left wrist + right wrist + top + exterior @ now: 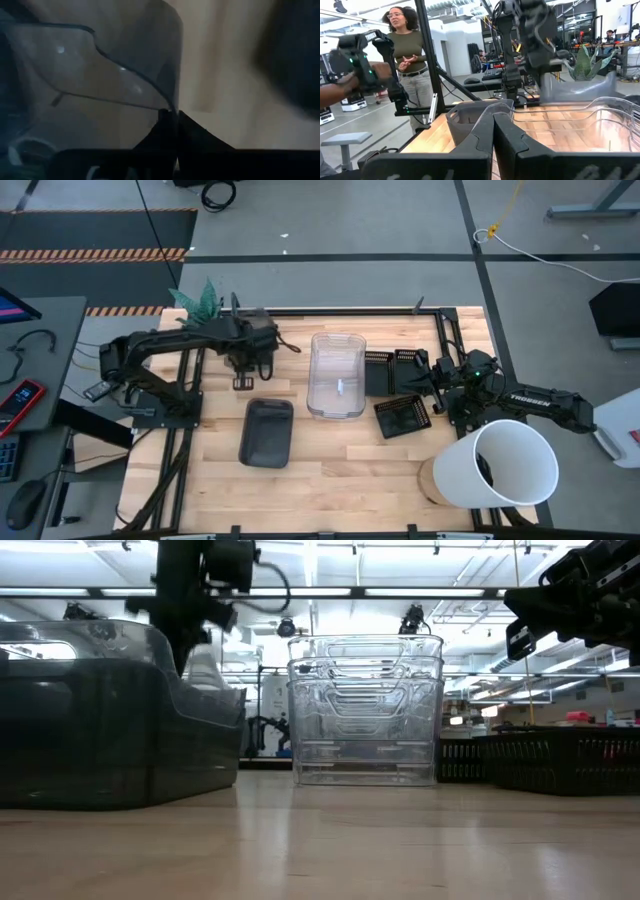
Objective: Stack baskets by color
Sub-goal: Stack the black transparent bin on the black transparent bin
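My left gripper needs to release the smoky grey basket that it has at the table's far end, setting it free inside the second smoky grey basket (257, 418) (300, 60) that rests on the wood.
My left gripper (172, 117), seen at the table's far left (243, 368), is shut on a smoky grey basket (575, 90). A second smoky grey basket (267, 432) rests flat on its base on the wood, nearer the front. A stack of clear baskets (336, 375) stands in the middle. To its right lie black slotted baskets (390, 370), and one of them (403, 417) is turned askew. My right gripper (493, 125) is shut and empty. It hovers level beside the black baskets (428, 380). My left gripper pinches the smoky basket's wall at its rim (162, 100) between its two fingers. The fingers come from above and point down. The basket hangs tilted below them. Its lower end is hidden behind the clear stack in the right wrist view.
A big white bucket (510, 465) stands upright at the near right corner. A green plant (200, 300) stands at the far left. A person (407, 50) stands beyond the table. Bare wood (340, 470) lies along the near middle.
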`<control>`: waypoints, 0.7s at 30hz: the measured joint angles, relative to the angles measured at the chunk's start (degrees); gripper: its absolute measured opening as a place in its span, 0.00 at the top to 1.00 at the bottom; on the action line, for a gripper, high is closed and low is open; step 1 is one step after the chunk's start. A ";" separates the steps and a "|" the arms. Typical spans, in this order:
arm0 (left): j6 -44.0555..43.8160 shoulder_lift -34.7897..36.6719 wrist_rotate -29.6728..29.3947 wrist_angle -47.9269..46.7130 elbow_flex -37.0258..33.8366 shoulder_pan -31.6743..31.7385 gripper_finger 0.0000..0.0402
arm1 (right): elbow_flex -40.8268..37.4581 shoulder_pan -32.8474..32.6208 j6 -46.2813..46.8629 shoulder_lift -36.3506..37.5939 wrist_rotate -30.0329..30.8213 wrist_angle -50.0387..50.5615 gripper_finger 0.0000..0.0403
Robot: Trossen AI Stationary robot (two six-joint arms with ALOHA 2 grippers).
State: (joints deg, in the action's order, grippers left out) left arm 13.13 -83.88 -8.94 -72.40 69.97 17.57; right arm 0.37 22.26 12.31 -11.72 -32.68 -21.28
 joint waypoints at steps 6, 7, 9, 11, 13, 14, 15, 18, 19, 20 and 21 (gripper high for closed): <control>-9.13 -0.02 4.48 -7.10 10.22 -4.70 0.99 | -0.01 0.00 0.01 -0.01 0.02 0.00 0.97; -10.50 -0.02 4.69 -8.21 11.74 -5.96 0.99 | -0.01 0.00 0.01 0.01 0.02 0.00 0.97; -13.25 0.00 4.88 -9.40 14.24 -8.88 0.99 | -0.01 0.00 -0.02 0.01 0.02 0.00 0.97; -15.44 -0.02 4.79 -10.87 16.43 -12.08 0.99 | -0.01 0.00 0.00 0.01 0.02 0.00 0.97; -17.85 -0.02 4.77 -12.09 18.18 -15.61 0.99 | 0.00 0.00 0.00 0.01 0.02 0.00 0.97; -19.29 -0.02 4.79 -12.62 18.93 -17.44 0.99 | 0.01 0.00 0.00 0.00 0.02 0.00 0.97; -20.73 -0.02 4.79 -13.02 19.56 -19.44 0.99 | 0.00 0.00 0.01 0.00 0.02 0.00 0.97; -24.52 -0.01 4.43 -12.54 20.16 -25.65 0.99 | -0.01 0.00 -0.01 0.01 0.02 0.00 0.97; -25.67 -0.05 4.19 -12.48 20.13 -27.83 0.99 | -0.01 0.00 0.00 0.01 0.02 0.02 0.97; -27.02 -0.07 3.98 -12.46 20.13 -29.96 0.99 | -0.01 0.00 -0.01 0.01 0.02 0.02 0.97; -28.40 -0.07 3.89 -12.32 20.13 -32.10 0.99 | 0.01 0.00 0.00 0.01 0.02 0.00 0.97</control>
State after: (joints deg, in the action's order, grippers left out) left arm -15.27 -83.94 -5.04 -84.72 90.11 -14.53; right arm 0.37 22.26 12.31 -11.71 -32.67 -21.28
